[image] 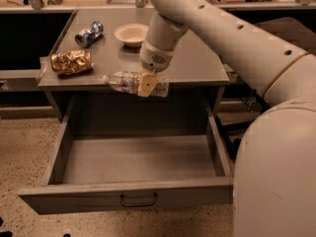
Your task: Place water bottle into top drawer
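Note:
Next, my gripper releases the water bottle near the middle of the top drawer's grey bottom (130, 150), so it lies sideways behind the drawer's handle.
The water bottle (127, 82) is clear crinkled plastic with a pale label and lies sideways in the air, cap end to the left. My gripper (147, 85) is shut on the water bottle around its middle, with one tan finger (146, 86) in front of it. It hangs at the desk's front edge, above the back of the top drawer (133, 160). The drawer is pulled fully out, wide and grey, with nothing inside it and a dark wire handle (138, 200) on its front panel.
On the grey desk top (192, 63) lie a crumpled gold foil bag (71, 62), a crushed silver-blue can (89, 34) and a small white bowl (131, 34). My large white arm (256, 83) fills the right side. Speckled floor lies around the drawer.

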### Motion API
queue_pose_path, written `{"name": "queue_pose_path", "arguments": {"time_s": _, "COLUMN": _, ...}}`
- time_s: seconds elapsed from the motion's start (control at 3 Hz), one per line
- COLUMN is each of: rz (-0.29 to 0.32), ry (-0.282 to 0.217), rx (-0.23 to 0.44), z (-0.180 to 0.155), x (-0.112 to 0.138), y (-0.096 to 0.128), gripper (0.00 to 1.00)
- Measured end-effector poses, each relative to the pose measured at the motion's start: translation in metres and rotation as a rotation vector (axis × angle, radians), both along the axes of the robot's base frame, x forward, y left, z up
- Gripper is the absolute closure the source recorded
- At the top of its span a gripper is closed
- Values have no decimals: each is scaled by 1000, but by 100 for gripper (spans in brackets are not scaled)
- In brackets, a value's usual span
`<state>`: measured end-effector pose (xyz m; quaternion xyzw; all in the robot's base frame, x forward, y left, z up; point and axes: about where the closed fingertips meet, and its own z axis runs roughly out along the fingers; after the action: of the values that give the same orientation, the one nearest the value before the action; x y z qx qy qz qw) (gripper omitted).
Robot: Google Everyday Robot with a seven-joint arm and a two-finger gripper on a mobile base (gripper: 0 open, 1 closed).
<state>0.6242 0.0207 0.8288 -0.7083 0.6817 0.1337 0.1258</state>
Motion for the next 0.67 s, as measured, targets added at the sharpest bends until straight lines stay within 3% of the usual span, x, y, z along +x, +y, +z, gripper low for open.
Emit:
{"name": "queue_pose_path", "arguments": {"time_s": 0.33, "rz": 48, "ry": 24, "rx": -36, "z": -12, "x": -17, "y": 8, "gripper": 100}}
{"name": "queue_pose_path", "arguments": {"time_s": 0.67, "rz": 117, "ry": 50, "rx": -6, "z": -30, "x": -53, "y": 9, "gripper": 100}}
